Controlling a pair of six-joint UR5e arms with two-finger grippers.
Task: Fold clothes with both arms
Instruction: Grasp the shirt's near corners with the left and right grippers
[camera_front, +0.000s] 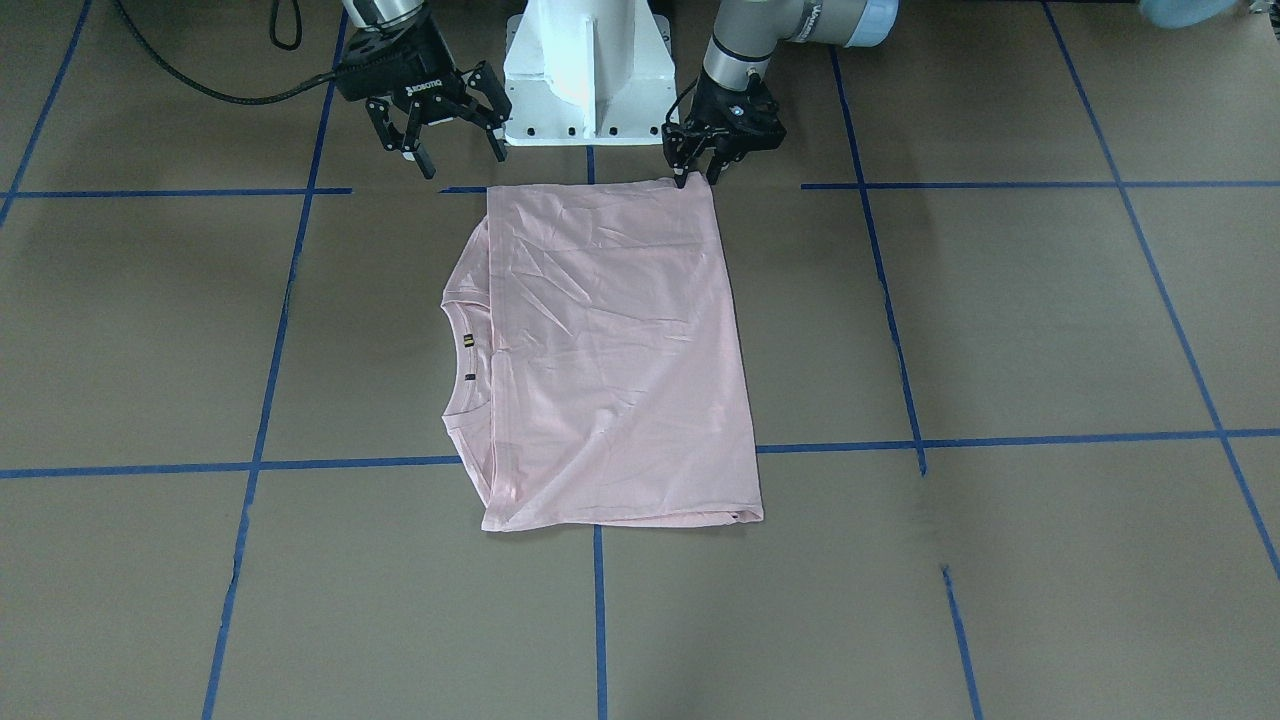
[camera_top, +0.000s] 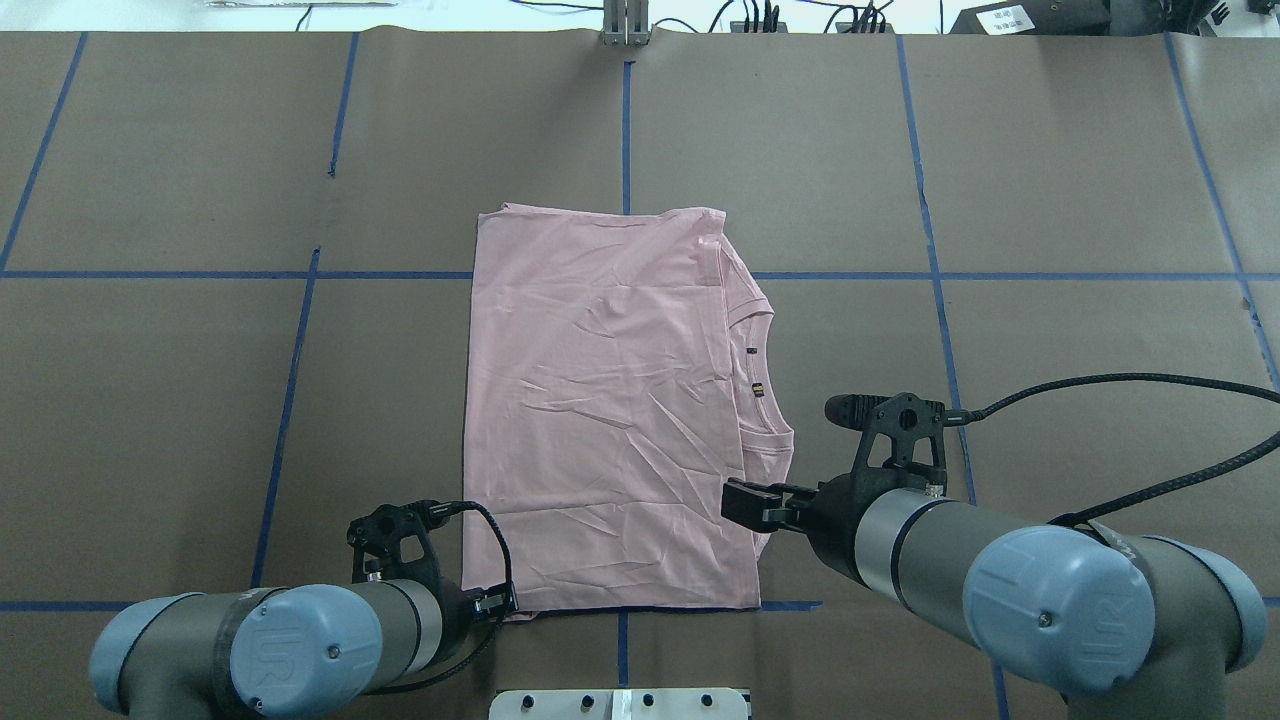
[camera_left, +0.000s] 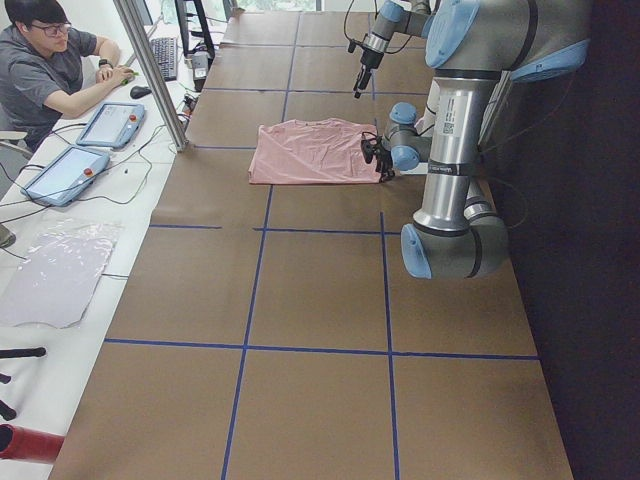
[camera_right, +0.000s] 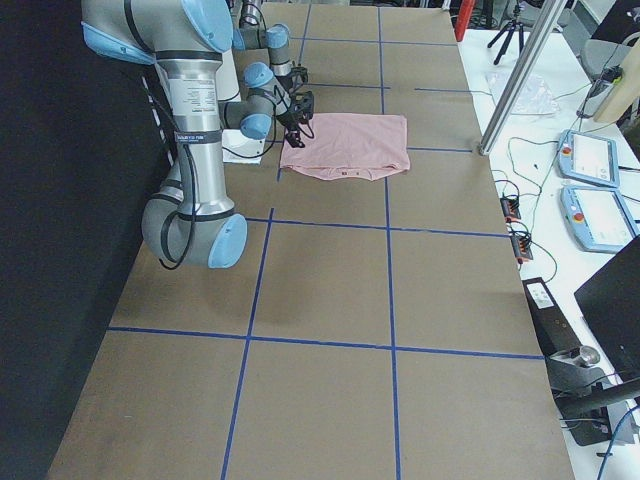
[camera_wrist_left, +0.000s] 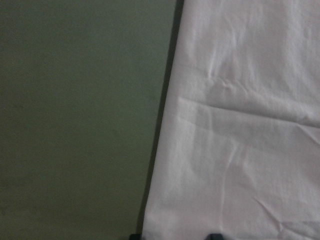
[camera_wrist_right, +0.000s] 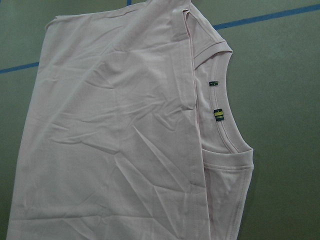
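The collar-side near corner (camera_front: 506, 197) of the pale pink T-shirt, next to the white pedestal base, will be gripped by my right gripper as it closes.
The pale pink T-shirt (camera_front: 610, 350) lies flat and folded into a rectangle on the brown table, plain side up. Its collar and label (camera_top: 757, 388) show at its edge on my right. The shirt also shows in the right wrist view (camera_wrist_right: 115, 140) and the left wrist view (camera_wrist_left: 240, 125). My left gripper (camera_front: 697, 180) is low at the shirt's near corner on my left (camera_top: 500, 603). Its jaws are narrowly open, with the tips astride the fabric edge (camera_wrist_left: 174, 236). My right gripper (camera_front: 462, 163) is open and empty, raised above the shirt's near right corner (camera_top: 728, 505).
The white pedestal base (camera_front: 585, 70) stands just behind the shirt's near edge. Blue tape lines (camera_top: 200, 274) cross the table. A black cable (camera_top: 1150, 380) trails from my right wrist. An operator (camera_left: 50, 70) sits at a side desk with control tablets (camera_left: 110, 122).
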